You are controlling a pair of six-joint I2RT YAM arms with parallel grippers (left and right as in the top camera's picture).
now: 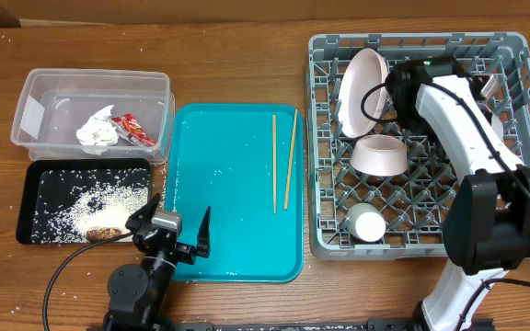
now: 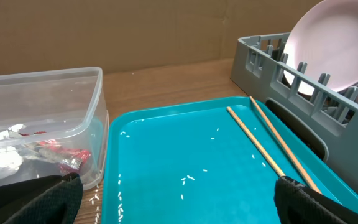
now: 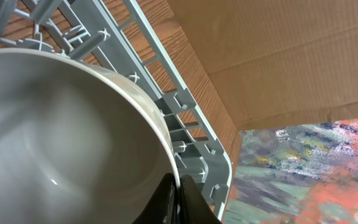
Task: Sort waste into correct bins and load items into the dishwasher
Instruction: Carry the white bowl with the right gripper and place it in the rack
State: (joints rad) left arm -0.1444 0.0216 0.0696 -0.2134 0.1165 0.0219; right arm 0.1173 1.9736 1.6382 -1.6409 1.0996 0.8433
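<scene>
Next, I release the white bowl from my right gripper in the rack (image 1: 442,158) beside the pink bowl, away from the teal tray.
My right gripper (image 1: 389,92) (image 3: 179,186) is shut on the rim of the white bowl. The pale pinkish-white plate (image 1: 361,87) (image 3: 61,130) stands on edge in the grey dish rack (image 1: 515,55). A pink bowl (image 1: 380,154) and a small white cup (image 1: 368,223) sit in the rack. Two chopsticks (image 1: 274,161) (image 2: 260,146) lie on the teal tray (image 1: 237,248). My left gripper (image 1: 175,225) (image 2: 179,205) is open and empty over the tray's front left. The clear tub (image 1: 35,92) holds the napkin (image 1: 97,133) and red wrapper (image 1: 136,129). The black tray (image 1: 35,175) holds rice (image 1: 109,198) and a brown scrap (image 1: 104,234).
A few rice grains (image 2: 188,180) lie on the teal tray and on the wood beside the tub. A cardboard wall stands behind the table. My right arm (image 1: 467,119) reaches across the rack's right half.
</scene>
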